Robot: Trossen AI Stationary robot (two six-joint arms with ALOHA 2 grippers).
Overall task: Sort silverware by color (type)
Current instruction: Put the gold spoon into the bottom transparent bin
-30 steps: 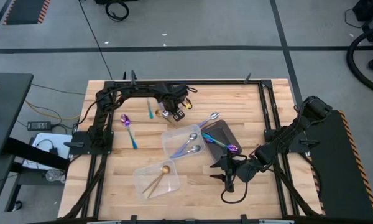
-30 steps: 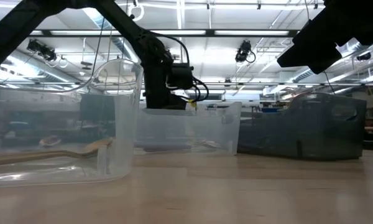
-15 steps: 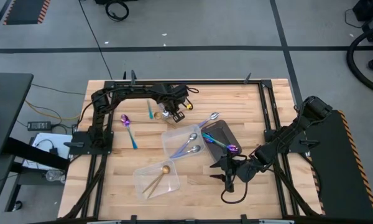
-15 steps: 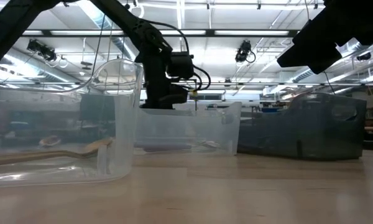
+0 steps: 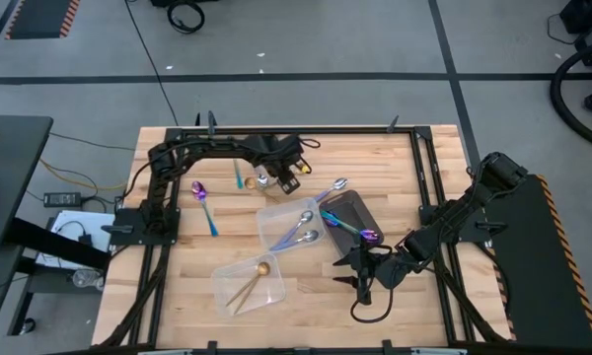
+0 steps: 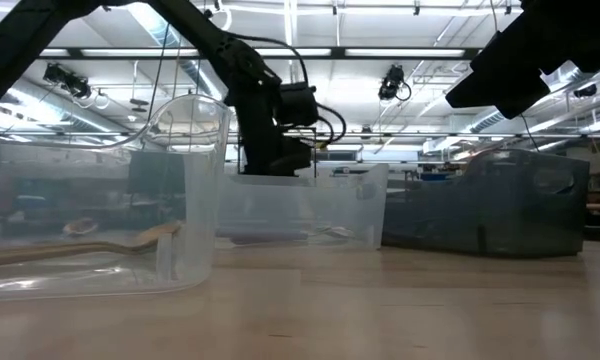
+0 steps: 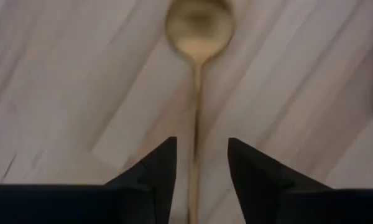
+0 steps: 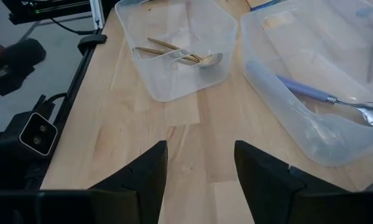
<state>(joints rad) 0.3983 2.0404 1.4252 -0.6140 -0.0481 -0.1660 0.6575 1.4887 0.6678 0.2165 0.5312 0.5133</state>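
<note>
Next, I move my left gripper forward and grip the spoon handle's neck [image 7: 198, 71] before lifting, as its fingers straddle the gold spoon's handle far from its bowl.
A gold spoon [image 7: 198, 28] lies flat on the wooden table, its handle [image 7: 196, 118] running between the open fingers of my left gripper [image 7: 202, 146], which points down at it at the table's far middle [image 5: 276, 178]. The fingers stand on either side of the handle, clear of it. A purple-blue spoon [image 5: 205, 205] and a teal one [image 5: 239, 178] lie on the table to the left. My right gripper [image 5: 360, 281] waits open near the front right, over bare wood [image 8: 199, 168].
A clear container [image 5: 276, 219] holds silver spoons, and a second [image 5: 227, 288] near the front holds gold ones [image 8: 183, 56]. The dark tray [image 5: 360, 205] carries iridescent utensils. A silver spoon [image 5: 333, 186] lies by the tray's far corner. Black frame rails run along the table's edges.
My left gripper has risen a little while opening, staying low over the same far-middle spot. The right arm and the containers have kept still.
</note>
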